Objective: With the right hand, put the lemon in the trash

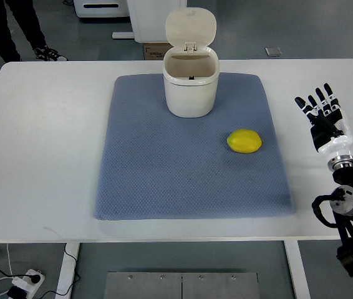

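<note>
I will next move my right gripper to the yellow lemon on the mat and close it around the lemon's end (pixel 256 142) that faces my right gripper.
A yellow lemon (pixel 244 141) lies on the right part of a blue-grey mat (pixel 164 162). At the mat's far edge stands a small white trash bin (pixel 190 93) with its lid (pixel 191 27) flipped up and its inside showing. My right hand (pixel 322 112) hovers over the bare table to the right of the mat, fingers spread and pointing away from me, holding nothing. It is about a hand's width right of the lemon. The left arm does not show.
The white table (pixel 45 143) carries the mat. A person's legs and shoes (pixel 36 37) stand beyond the far left corner. A cardboard box (pixel 154 50) and white equipment sit on the floor behind the bin.
</note>
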You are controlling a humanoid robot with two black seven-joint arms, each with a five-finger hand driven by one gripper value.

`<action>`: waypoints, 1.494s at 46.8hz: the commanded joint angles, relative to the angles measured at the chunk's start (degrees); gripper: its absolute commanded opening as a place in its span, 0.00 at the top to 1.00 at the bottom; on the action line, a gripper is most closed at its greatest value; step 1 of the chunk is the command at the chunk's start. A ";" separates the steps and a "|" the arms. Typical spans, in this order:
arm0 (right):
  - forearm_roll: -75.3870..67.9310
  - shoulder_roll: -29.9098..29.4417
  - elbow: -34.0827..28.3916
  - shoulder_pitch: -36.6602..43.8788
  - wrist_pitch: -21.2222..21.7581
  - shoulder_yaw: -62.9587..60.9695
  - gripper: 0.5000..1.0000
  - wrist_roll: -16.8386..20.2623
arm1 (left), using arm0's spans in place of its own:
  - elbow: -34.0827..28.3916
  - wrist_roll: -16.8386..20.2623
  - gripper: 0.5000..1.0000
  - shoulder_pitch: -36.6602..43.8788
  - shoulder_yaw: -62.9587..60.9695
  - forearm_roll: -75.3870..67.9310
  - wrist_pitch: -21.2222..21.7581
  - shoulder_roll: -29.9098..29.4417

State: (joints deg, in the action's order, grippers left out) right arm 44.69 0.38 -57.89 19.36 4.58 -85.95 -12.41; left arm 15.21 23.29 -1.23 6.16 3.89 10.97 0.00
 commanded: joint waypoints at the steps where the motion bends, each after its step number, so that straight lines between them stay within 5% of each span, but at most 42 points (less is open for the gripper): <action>1: -0.21 0.32 0.15 0.50 -0.01 0.00 0.00 0.01 | 0.00 0.00 0.00 0.00 0.00 -0.02 0.01 0.00; 36: -4.17 7.00 1.20 3.05 0.52 3.42 0.00 0.81 | 0.00 0.00 0.00 0.00 0.00 -0.02 0.01 0.00; 70: 9.89 7.62 0.76 2.44 0.87 12.82 0.00 -1.83 | 0.00 0.00 0.00 0.00 0.00 -0.02 0.01 0.00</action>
State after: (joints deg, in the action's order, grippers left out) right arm 52.60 7.97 -57.21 21.71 5.46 -74.30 -13.57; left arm 15.20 23.29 -1.23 6.15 3.86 11.00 0.00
